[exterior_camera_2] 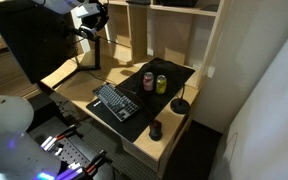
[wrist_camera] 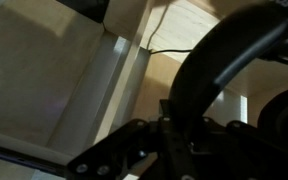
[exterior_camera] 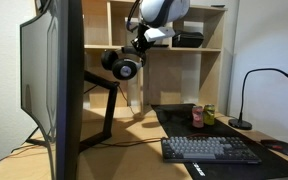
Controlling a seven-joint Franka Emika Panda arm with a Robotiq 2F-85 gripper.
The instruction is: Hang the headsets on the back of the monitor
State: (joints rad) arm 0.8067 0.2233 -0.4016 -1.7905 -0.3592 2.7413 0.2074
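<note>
Next, I bring the headsets, now hanging behind the curved monitor, to the monitor and have my gripper release them on the upper bend of the monitor's black support arm point(exterior_camera: 108, 86).
The black headsets point(exterior_camera: 120, 65) with silvery-ringed earcups hang in the air from my gripper point(exterior_camera: 136, 43), which is shut on the black headband. They are behind the large curved monitor point(exterior_camera: 56, 75), near its black angular support arm point(exterior_camera: 102, 100). In an exterior view the headsets point(exterior_camera_2: 87, 40) are mostly hidden against the monitor point(exterior_camera_2: 34, 45). In the wrist view the headband point(wrist_camera: 224, 60) arcs up from my jaws point(wrist_camera: 174, 125), with wooden boards at the left.
A black keyboard point(exterior_camera: 210, 149) lies on a dark mat with two cans point(exterior_camera: 203, 116) behind it. A black gooseneck lamp point(exterior_camera: 246, 100) and a mouse point(exterior_camera: 280, 146) stand nearby. A wooden shelf unit point(exterior_camera: 174, 60) rises behind the desk.
</note>
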